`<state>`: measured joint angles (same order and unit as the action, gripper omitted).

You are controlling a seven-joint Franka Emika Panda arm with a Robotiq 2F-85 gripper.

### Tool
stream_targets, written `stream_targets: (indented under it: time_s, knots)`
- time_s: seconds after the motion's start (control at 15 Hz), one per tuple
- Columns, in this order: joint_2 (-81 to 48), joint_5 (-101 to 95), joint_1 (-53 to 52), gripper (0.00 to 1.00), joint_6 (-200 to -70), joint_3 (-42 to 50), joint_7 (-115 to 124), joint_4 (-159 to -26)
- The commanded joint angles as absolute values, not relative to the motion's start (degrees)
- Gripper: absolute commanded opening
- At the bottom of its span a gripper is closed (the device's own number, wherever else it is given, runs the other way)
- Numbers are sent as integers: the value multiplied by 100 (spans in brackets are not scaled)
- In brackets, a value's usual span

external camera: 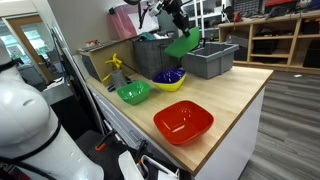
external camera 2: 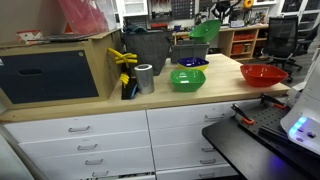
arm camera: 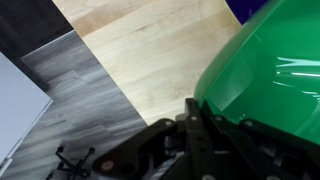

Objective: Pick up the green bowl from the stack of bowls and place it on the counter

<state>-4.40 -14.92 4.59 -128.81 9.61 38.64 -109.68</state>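
I need to release the wide green bowl on the bare counter (external camera: pixel 214 93) between the red bowl and the grey bins.
My gripper (external camera: pixel 178 30) is shut on the rim of the green bowl (external camera: pixel 183 44) and holds it tilted in the air above the stack of bowls (external camera: pixel 169 79), yellow outside with dark blue inside. In an exterior view the green bowl (external camera 2: pixel 205 31) hangs above the stack (external camera 2: pixel 192 63). In the wrist view the green bowl (arm camera: pixel 272 70) fills the right side, with a jaw (arm camera: pixel 196 125) clamped on its edge and the counter (arm camera: pixel 150 50) far below. The counter (external camera: pixel 235 95) is light wood on a white base.
A smaller green bowl (external camera: pixel 133 93) and a red bowl (external camera: pixel 183 122) sit on the counter. Grey bins (external camera: pixel 209 60) stand at the back. A metal can (external camera 2: pixel 145 78) and a yellow object (external camera 2: pixel 124 62) stand near a wooden box (external camera 2: pixel 55 65).
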Motion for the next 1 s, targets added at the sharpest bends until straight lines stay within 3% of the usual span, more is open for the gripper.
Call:
stream_targets:
  time_s: [0.0, 0.93]
  knots:
    - [-143, -1410, 658, 1, -12620, 1050, 4031, -11194]
    - [343, -1031, 1451, 1, -12451, 1501, 3658, -12241]
